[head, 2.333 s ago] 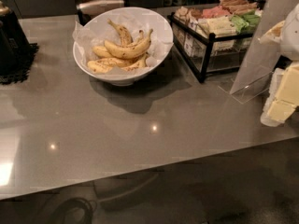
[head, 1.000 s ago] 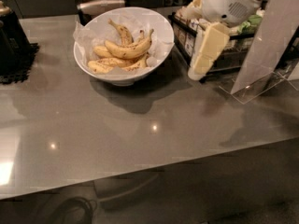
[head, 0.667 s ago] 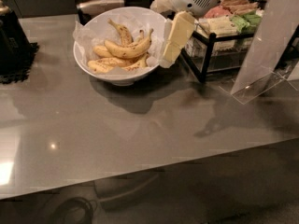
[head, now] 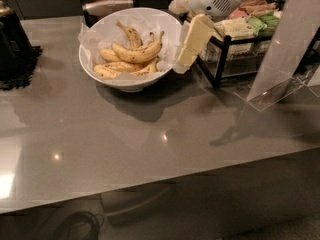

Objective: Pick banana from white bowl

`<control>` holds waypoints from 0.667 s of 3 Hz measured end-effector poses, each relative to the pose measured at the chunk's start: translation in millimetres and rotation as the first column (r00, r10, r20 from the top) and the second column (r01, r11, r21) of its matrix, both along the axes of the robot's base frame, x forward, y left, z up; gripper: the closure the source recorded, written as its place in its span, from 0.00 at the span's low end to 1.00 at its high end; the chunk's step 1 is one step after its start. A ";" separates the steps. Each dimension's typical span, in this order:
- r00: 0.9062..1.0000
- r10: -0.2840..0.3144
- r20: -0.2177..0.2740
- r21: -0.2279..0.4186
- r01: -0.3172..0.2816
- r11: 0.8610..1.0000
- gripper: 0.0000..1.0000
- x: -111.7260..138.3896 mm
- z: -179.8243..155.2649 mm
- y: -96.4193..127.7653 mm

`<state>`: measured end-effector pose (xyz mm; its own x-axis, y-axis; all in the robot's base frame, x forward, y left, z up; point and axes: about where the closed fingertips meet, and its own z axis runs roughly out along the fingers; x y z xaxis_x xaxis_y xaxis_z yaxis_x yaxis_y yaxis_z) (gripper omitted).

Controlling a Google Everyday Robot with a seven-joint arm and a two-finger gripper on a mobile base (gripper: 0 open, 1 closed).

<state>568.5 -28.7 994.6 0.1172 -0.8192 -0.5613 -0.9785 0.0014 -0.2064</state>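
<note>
I will grip the stem-end half of the largest banana (head: 150, 51), the long speckled one on top in the white bowl.
The white bowl (head: 100, 40), lined with crinkled paper, stands at the back of the grey table. It holds several bananas. The largest banana (head: 137, 52), long, curved and speckled, lies on top across the middle. My gripper (head: 190, 46) comes in from the upper right, its cream fingers pointing down at the bowl's right rim, just right of the banana's stem end. It holds nothing.
A black wire rack of packaged snacks (head: 245, 29) stands right of the bowl, behind the gripper. A clear acrylic sign holder (head: 282, 54) stands at the right. A dark object on a black mat (head: 15, 49) sits at the left edge. The grey table (head: 150, 139) spreads in front.
The arm has swung in from the right edge leftward across the snack rack to the bowl's right rim. The bananas and bowl have not moved.
</note>
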 end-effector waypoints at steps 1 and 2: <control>1.000 -0.018 -0.020 0.047 0.019 0.999 0.00 43.5 -25.1 21.0; 1.000 -0.017 -0.020 0.049 0.018 0.999 0.03 45.3 -25.9 22.5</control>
